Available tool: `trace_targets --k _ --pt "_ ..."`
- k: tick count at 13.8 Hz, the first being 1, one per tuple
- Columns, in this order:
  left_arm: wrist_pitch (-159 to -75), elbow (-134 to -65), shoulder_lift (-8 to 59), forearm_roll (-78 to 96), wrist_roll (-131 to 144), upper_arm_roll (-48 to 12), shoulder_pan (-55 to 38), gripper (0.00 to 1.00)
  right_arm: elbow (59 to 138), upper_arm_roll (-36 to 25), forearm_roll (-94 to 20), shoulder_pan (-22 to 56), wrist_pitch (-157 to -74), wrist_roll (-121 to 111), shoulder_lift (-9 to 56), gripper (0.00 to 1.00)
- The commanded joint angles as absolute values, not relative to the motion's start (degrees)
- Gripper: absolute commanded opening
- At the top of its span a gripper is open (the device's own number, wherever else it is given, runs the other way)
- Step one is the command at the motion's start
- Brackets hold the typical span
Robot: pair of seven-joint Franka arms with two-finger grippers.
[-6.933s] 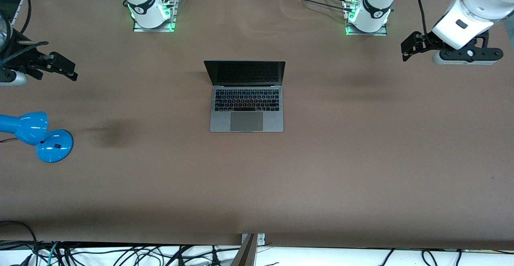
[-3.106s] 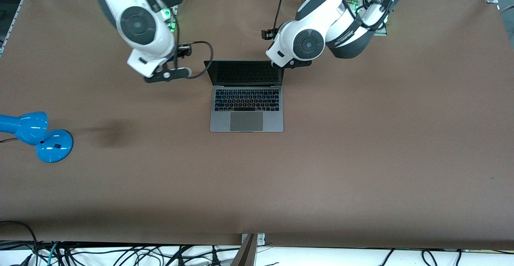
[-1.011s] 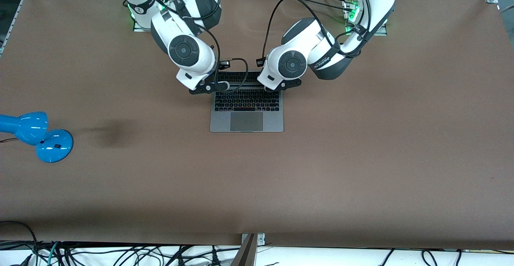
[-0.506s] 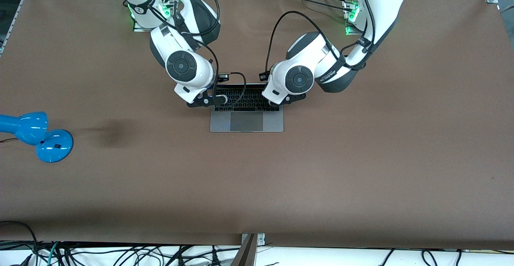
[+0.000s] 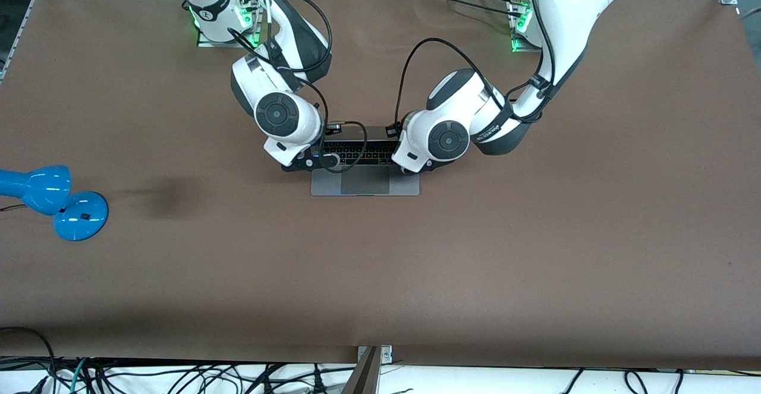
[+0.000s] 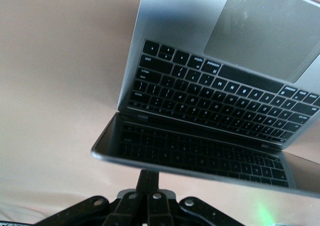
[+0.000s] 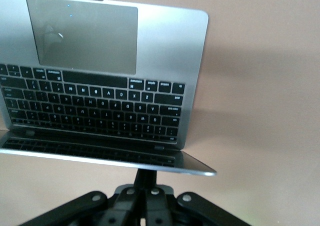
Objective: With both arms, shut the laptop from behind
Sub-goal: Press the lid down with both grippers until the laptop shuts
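Next, my left gripper will push the laptop lid down from behind. The lid will then lie flat on the black keyboard and the trackpad (image 5: 364,161) (image 6: 251,76).
The grey laptop (image 5: 365,183) lies mid-table, its lid tilted low over the black keyboard, with the trackpad still showing. My right gripper (image 5: 307,163) is over the lid corner toward the right arm's end. My left gripper (image 5: 417,167) is over the lid corner toward the left arm's end. In the left wrist view the shut fingers (image 6: 149,178) press on the lid's outer face just under its edge, and the laptop (image 6: 215,93) shows its keyboard mirrored in the screen. In the right wrist view the shut fingers (image 7: 146,178) press on the laptop (image 7: 100,103) lid the same way. Both sets of fingertips are hidden by the lid.
A blue desk lamp (image 5: 56,197) stands at the right arm's end of the brown table (image 5: 535,251). Black cables loop from both wrists above the laptop. More cables hang below the table's edge nearest the front camera.
Both grippers have moved down and toward the front camera with the lid. The lid has tilted lower and covers more of the keyboard than half a second ago.
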State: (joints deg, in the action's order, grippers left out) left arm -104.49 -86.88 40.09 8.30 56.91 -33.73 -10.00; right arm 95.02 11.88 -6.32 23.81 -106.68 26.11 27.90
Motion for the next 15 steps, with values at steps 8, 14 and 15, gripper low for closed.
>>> trace_targets --k 8,14,15 --pt "-108.6 -82.9 46.1 4.2 57.2 -32.0 -10.8 0.00 90.8 11.0 -4.3 23.1 -112.6 25.4 34.0 0.00" --pt "-108.8 -80.2 50.2 2.3 57.4 -31.2 -11.7 0.00 90.7 10.4 -2.4 23.2 -117.6 25.4 37.2 0.00" --pt "-108.8 -79.9 50.7 1.7 57.6 -31.1 -12.0 0.00 90.7 10.3 -2.4 23.2 -118.8 25.4 38.0 0.00"
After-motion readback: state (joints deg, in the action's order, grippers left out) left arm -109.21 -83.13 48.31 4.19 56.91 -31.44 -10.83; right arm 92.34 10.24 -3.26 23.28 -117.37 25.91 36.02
